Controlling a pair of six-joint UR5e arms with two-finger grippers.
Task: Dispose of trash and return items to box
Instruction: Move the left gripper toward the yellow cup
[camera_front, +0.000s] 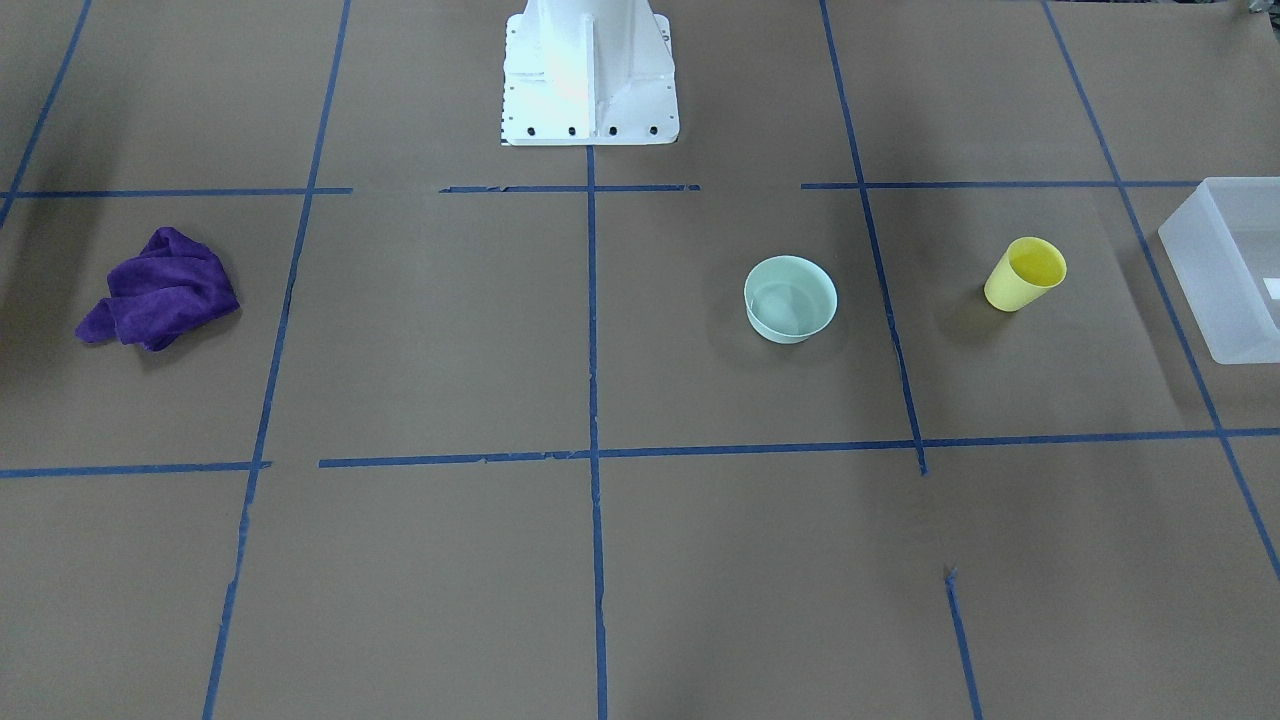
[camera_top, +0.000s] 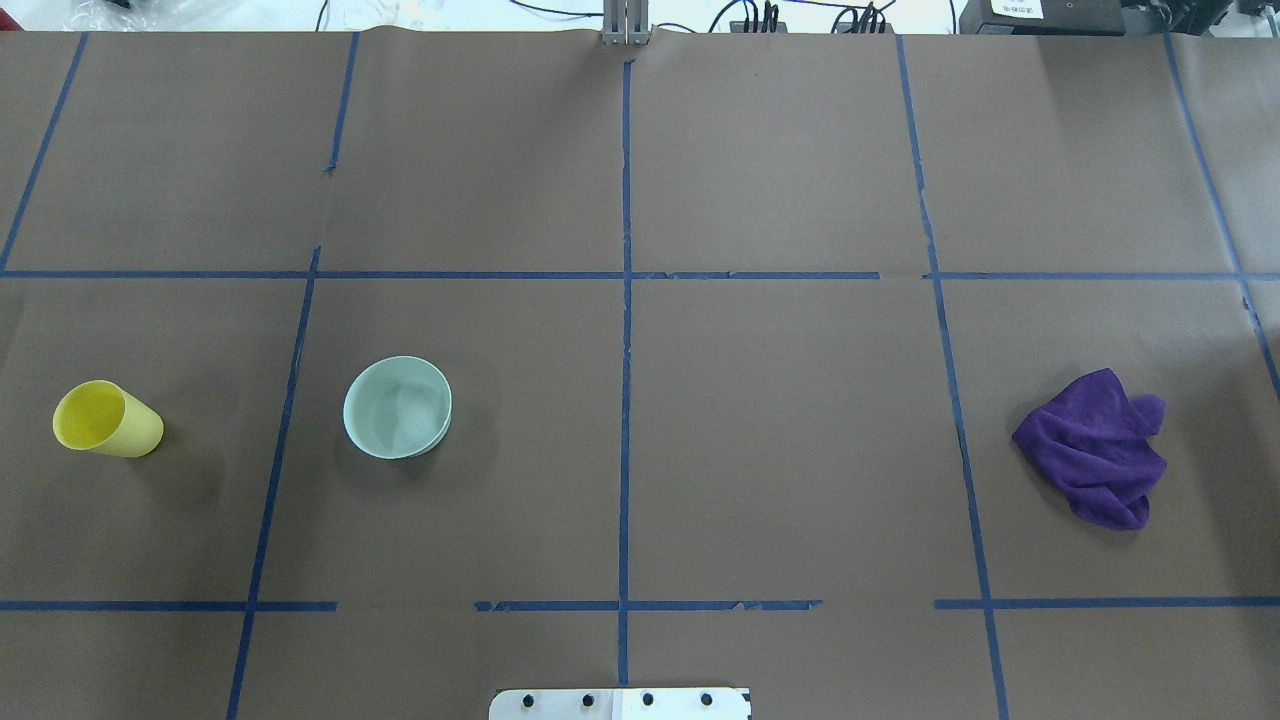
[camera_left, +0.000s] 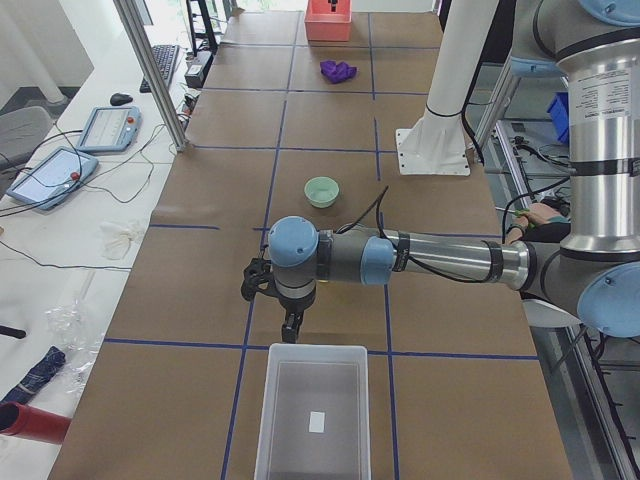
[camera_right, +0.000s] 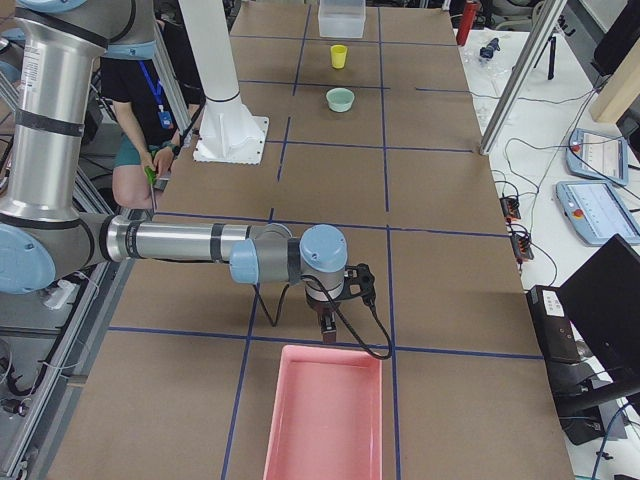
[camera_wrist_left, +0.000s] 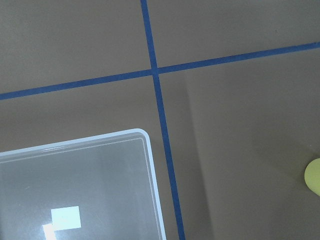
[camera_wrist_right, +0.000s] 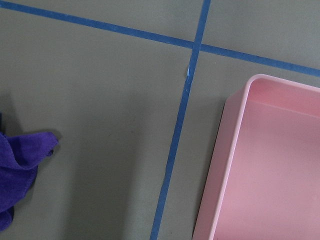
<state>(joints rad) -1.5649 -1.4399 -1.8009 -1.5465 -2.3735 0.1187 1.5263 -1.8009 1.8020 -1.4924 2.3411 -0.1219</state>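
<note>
I move my left gripper to the yellow cup's rim (camera_front: 1064, 265) next, on the side facing the frosted white box, and close it there.
The yellow cup (camera_front: 1025, 274) stands upright on the brown table, also in the overhead view (camera_top: 107, 420). The mint-green bowl (camera_front: 790, 298) sits upright and empty beside it (camera_top: 397, 407). The frosted white box (camera_front: 1215, 290) is at the table's end on my left, empty apart from a white label (camera_left: 262, 420). My left gripper (camera_left: 290, 325) hangs above the table just before the box. Its wrist view shows the box corner (camera_wrist_left: 150, 165) and the cup's edge (camera_wrist_left: 314, 176). My right gripper (camera_right: 325, 322) hangs near the other end. I cannot tell whether either is open or shut.
A crumpled purple cloth (camera_top: 1095, 460) lies on my right side (camera_wrist_right: 17, 175). A pink tray (camera_right: 275, 410) sits at that table end, its corner below the right wrist (camera_wrist_right: 225, 150). The white robot base (camera_front: 590, 80) stands mid-table. A seated person (camera_right: 140, 130) is behind the robot.
</note>
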